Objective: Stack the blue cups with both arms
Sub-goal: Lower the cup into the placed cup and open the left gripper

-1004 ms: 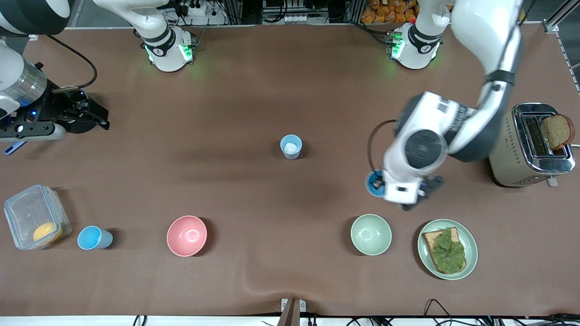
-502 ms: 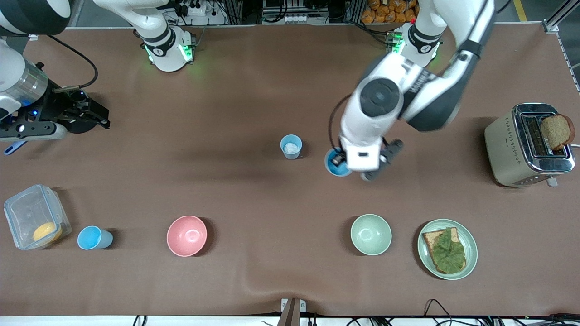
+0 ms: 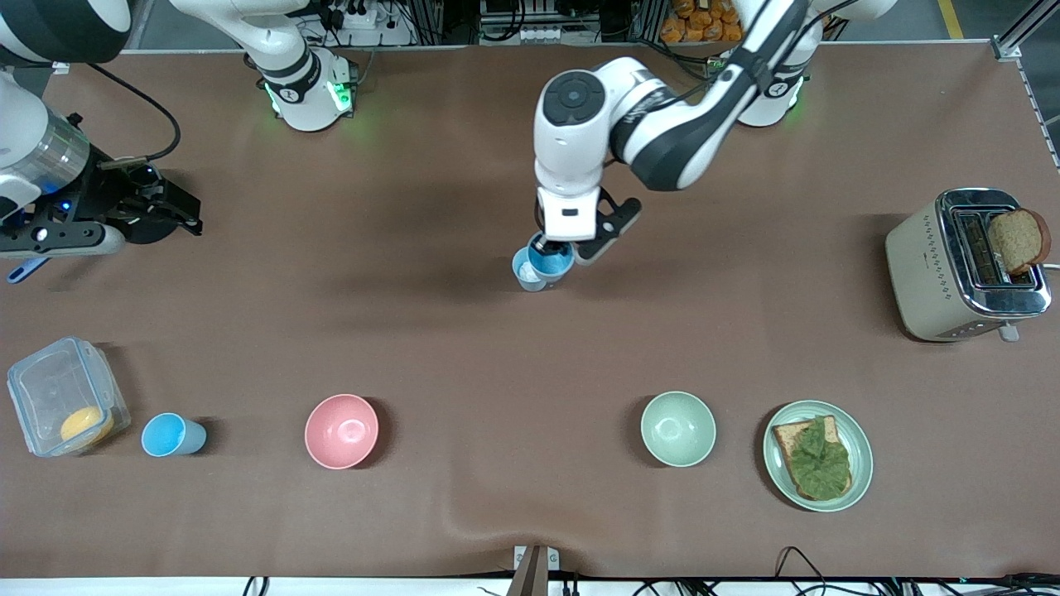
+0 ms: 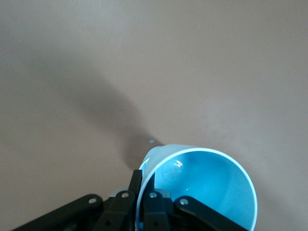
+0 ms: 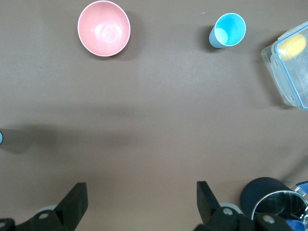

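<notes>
My left gripper is to release the light-blue cup inside the blue cup standing in the middle of the table (image 3: 532, 269), so that the two cups will nest together. The held cup now hangs tilted over that cup.
My left gripper (image 3: 544, 245) is shut on the rim of a light-blue cup (image 3: 552, 260), with one finger (image 4: 136, 182) outside the wall and the other inside the cup (image 4: 207, 185). The held cup hangs tilted over a second blue cup (image 3: 524, 273), which has a whitish patch inside and stands mid-table, partly covered. A third blue cup (image 3: 170, 434) (image 5: 228, 30) stands near the front edge toward the right arm's end. My right gripper (image 3: 170, 213) (image 5: 140, 202) waits open and empty above the table at that end.
A pink bowl (image 3: 341, 430) (image 5: 104, 28) and a pale green bowl (image 3: 677, 428) sit in the front row. A clear container (image 3: 41, 389) holds something yellow beside the third cup. A plate (image 3: 861, 439) with a sandwich and a toaster (image 3: 944, 281) stand at the left arm's end.
The left arm has carried its blue cup from near the green bowl toward the table's middle, ending over the cup with the whitish patch. The right arm has stayed still.
</notes>
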Motion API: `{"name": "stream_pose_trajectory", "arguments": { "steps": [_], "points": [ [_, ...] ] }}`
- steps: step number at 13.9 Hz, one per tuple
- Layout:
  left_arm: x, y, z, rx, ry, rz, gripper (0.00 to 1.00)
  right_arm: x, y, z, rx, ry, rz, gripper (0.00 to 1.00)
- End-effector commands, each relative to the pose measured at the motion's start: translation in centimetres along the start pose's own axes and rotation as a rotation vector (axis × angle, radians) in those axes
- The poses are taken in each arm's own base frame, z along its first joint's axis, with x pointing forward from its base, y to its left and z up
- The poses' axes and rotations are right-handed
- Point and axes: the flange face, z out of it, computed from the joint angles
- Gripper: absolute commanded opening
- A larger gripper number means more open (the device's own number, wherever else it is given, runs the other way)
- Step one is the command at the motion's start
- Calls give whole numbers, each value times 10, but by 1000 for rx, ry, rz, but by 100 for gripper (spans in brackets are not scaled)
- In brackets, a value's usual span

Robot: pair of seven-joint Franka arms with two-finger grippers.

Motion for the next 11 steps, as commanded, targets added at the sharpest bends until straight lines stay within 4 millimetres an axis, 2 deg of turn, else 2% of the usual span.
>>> {"name": "stream_pose_trajectory", "arguments": {
  "steps": [1, 5, 7, 11],
  "points": [
    [-9, -12, 9, 7, 28, 13, 0, -2, 2, -4, -19, -1, -7, 100],
    [-18, -4, 28, -28, 2, 25, 0, -2, 1, -4, -19, 1, -8, 100],
    [-32, -4, 41, -18, -7, 40, 0, -2, 1, -4, -19, -1, -8, 100],
    [-33, -2, 54, -18, 2, 30, 0, -2, 1, -4, -19, -1, -8, 100]
  ]
}}
